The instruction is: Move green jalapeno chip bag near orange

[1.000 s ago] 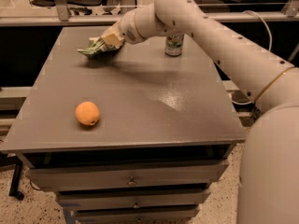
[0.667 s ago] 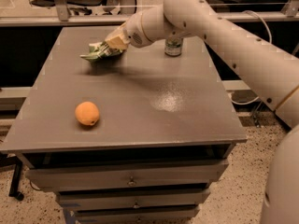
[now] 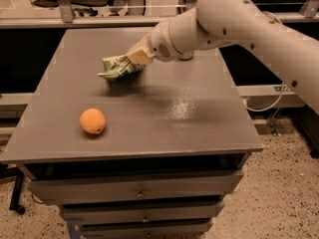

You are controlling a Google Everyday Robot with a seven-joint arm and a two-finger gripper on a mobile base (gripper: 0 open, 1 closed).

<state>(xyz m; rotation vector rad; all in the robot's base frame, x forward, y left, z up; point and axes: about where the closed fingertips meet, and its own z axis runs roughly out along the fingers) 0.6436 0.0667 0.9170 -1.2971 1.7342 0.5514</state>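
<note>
Next, my gripper lets go of the green jalapeno chip bag on the grey table, snug (image 3: 127,110) against the inner side of the orange.
The green jalapeno chip bag (image 3: 115,66) is crinkled, green and white, and hangs just above the grey table (image 3: 199,113) left of its centre. My gripper (image 3: 133,61) is shut on the bag's right end and holds it lifted off the surface. The orange (image 3: 92,121) sits on the table near the front left, below and to the left of the bag, a short gap away. My white arm reaches in from the upper right.
The soda can at the back is almost wholly hidden behind my arm (image 3: 187,57). The table has drawers (image 3: 139,190) below its front edge. A glass barrier and a chair stand behind the table. The floor lies to the right.
My gripper has carried the chip bag from the table's back left toward the front and centre, closer to the orange. The arm now covers the can. The orange has not moved.
</note>
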